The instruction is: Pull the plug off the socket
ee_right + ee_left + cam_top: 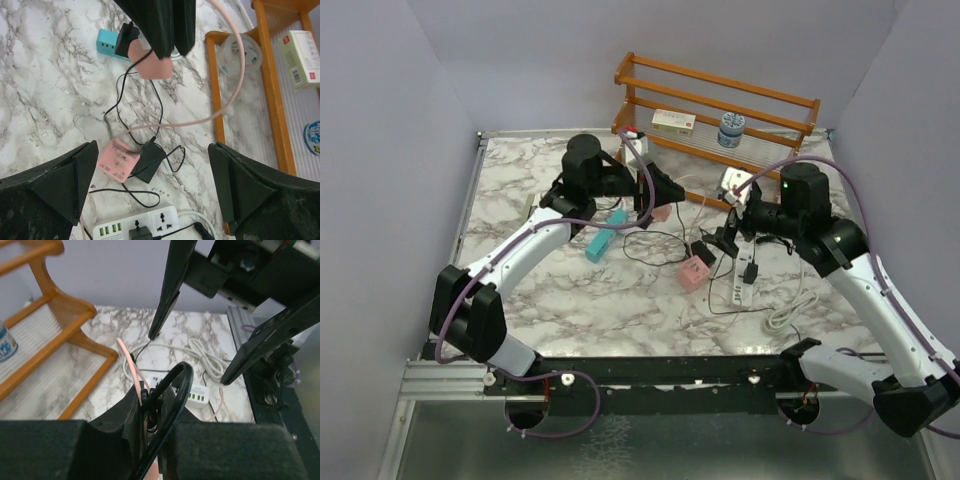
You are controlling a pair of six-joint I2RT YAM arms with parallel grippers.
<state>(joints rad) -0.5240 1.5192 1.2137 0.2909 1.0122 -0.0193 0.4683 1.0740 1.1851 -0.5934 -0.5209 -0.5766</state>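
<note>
Next, I let go of the pink plug, now held above the table, with my left gripper on the marble (517, 268) between the teal power strip and the table's metal side bar.
My left gripper (658, 200) is shut on a pink plug (152, 64) and holds it above the table beside the teal power strip (107, 42). Its fingers (120, 420) also pinch the pink cable (131, 371) and a black cable (175, 390). The pink cable runs to a pink socket cube (119, 160) with a black adapter (148, 160) plugged into its side. A small black plug (126, 37) hangs from my left gripper near the teal strip's end. My right gripper (152, 187) is open and empty, hovering over the pink cube, and shows in the top view (732, 238).
A white power strip (165, 220) with a black plug (140, 233) in it lies near the right arm, its white cord coiled (790, 305). A wooden rack (720, 100) at the back holds a box (673, 122) and a tin (731, 129). Thin black wires loop across the marble.
</note>
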